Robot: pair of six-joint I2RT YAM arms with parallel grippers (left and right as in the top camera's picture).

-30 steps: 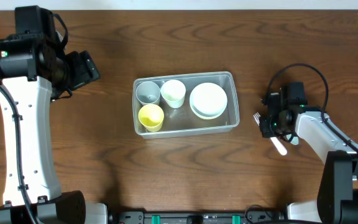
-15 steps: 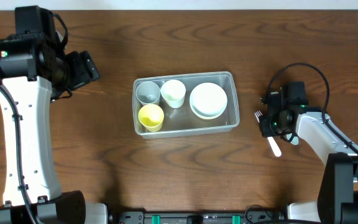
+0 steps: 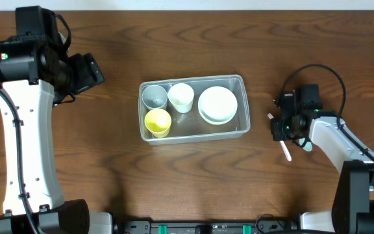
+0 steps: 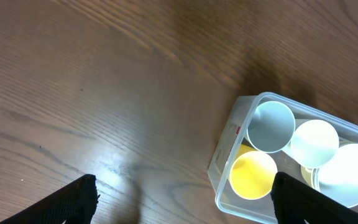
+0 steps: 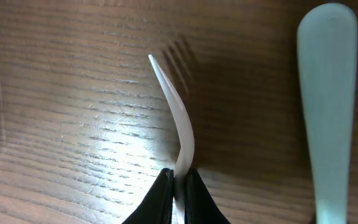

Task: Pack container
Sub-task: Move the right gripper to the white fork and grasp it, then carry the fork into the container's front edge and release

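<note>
Next, my right gripper lets go of the white plastic fork in the container, between the white bowl and the container's near side (image 3: 203, 132).
The clear container (image 3: 245, 107) sits mid-table and holds a grey cup (image 3: 154, 96), a white cup (image 3: 181, 97), a yellow cup (image 3: 158, 121) and a white bowl (image 3: 217, 104). It also shows in the left wrist view (image 4: 224, 163). My right gripper (image 3: 280, 129) is to the right of the container, low over the table. In the right wrist view it (image 5: 179, 180) is shut on a white plastic fork (image 5: 180, 121), held on edge with the tines pointing away. My left gripper (image 4: 185, 211) is open and empty, high at the far left of the table (image 3: 86, 70).
A pale green-white spoon (image 5: 328, 93) lies on the wooden table just right of the fork; part of it shows by the right arm in the overhead view (image 3: 307, 147). The arms' bases stand at the front corners.
The fork in my right gripper has turned on edge; its handle looks thinner and has swung slightly left. The left arm has not moved.
</note>
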